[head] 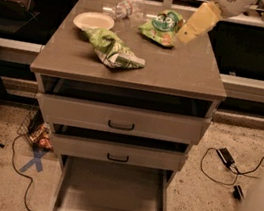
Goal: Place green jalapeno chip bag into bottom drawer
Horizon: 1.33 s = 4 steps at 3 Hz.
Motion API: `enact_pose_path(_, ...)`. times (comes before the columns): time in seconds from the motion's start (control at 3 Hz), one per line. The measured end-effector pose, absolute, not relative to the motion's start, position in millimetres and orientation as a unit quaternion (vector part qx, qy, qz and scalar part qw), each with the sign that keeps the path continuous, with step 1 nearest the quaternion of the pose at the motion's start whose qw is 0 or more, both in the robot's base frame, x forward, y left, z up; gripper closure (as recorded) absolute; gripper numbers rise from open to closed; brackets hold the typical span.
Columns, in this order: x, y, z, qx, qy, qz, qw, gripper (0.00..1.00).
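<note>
Next, my gripper moves to the green jalapeno chip bag's middle (127, 60), between its two ends, and closes on it.
The green jalapeno chip bag (112, 48), crumpled and light green with a pale end, lies on the cabinet top (178, 72) left of centre, just in front of a white bowl. The bottom drawer (111, 195) is pulled out at floor level, and its flat grey floor shows nothing in it. My gripper (196, 23), pale yellow, reaches in from the upper right and hovers over the back right of the top, beside the other green bag. It is well right of and behind the jalapeno bag and holds nothing that I can see.
A flatter green bag with a round logo (162, 26), a white bowl (93, 20) and a clear plastic bottle (123, 8) sit at the back of the top. The two upper drawers (121, 121) stand slightly open. Cables and a power adapter (225, 155) lie on the floor at right.
</note>
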<state>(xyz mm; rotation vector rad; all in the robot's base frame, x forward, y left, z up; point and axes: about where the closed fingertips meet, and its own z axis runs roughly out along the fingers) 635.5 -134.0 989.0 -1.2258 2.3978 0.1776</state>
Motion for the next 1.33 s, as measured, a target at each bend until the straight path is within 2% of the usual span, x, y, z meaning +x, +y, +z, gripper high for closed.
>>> enact_pose_path(1.0,651.9,-115.8,985.0,-0.397,0.885,0.072,0.233,0.00)
enact_pose_path(1.33,666.1,-69.3,947.9,-0.331,0.910,0.101,0.228,0.00)
